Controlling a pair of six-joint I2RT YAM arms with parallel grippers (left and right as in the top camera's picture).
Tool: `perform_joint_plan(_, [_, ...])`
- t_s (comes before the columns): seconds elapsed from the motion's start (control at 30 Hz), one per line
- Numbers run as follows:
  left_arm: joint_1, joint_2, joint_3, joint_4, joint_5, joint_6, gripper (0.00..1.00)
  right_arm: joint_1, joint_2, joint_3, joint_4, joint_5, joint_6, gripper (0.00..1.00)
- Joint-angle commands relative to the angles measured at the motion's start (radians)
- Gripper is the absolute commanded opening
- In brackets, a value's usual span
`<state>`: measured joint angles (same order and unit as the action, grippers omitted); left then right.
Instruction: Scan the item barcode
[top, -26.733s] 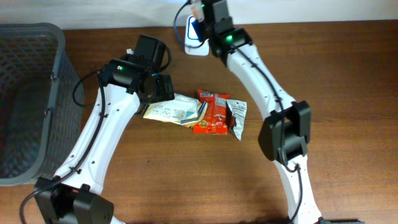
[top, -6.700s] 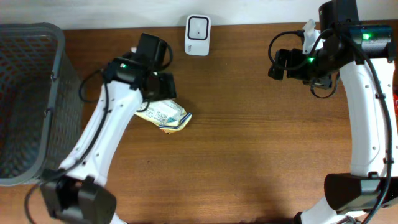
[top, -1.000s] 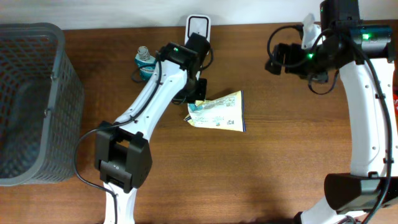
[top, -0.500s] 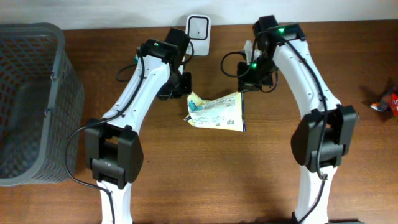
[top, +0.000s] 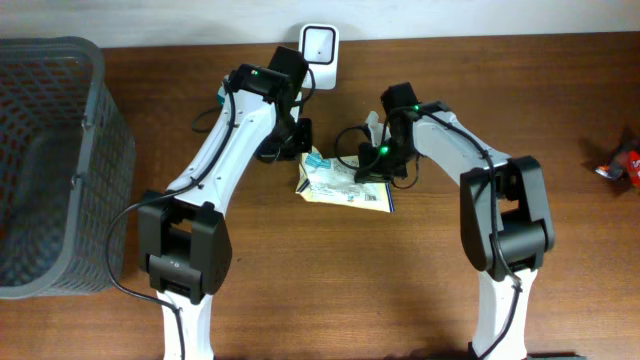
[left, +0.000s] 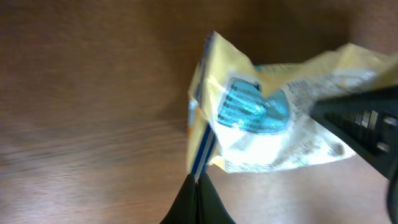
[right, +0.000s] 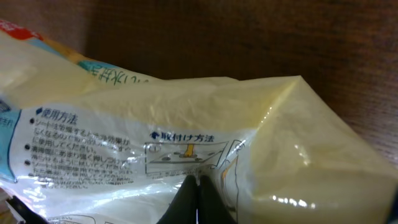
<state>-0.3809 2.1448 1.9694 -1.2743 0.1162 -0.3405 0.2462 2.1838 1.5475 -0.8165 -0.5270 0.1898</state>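
Observation:
The packet's blue end buckles up well below my left gripper's fingers. Next, my left gripper comes down over the packet, backs away, and then takes the packet's blue end (top: 302, 188).
The item is a pale yellow packet (top: 345, 185) with blue print, lying crumpled between the two arms below the white scanner (top: 318, 42). My left gripper (top: 304, 152) is at the packet's left end. In the left wrist view its jaws (left: 198, 179) are shut on nothing, well above the packet (left: 261, 118). My right gripper (top: 373, 158) is at the packet's upper right. The right wrist view shows its shut jaws (right: 198, 179) pressing on top of the printed film (right: 155, 124). A small barcode shows on the packet near its right end.
A grey mesh basket (top: 50, 90) stands at the far left. A red packet (top: 625, 165) lies at the right edge of the table. The scanner stands against the back edge, just behind the left wrist.
My right arm has swung in from the far right, come down onto the packet and pressed on it with its jaws already shut. The packet is about as wide as before. The left gripper has stayed at the packet's left end.

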Motion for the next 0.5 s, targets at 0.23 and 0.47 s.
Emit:
perform_joint_plan(0.23, [-0.019, -0.013, -0.113, 0.135, 0.185, 0.018, 0.00, -0.006, 0.022, -0.064, 0.032, 0.068, 0.014, 0.04])
perform_joint_plan(0.47, [-0.024, -0.013, -0.347, 0.481, 0.146, 0.019, 0.00, -0.006, 0.022, -0.064, 0.028, 0.068, 0.013, 0.04])
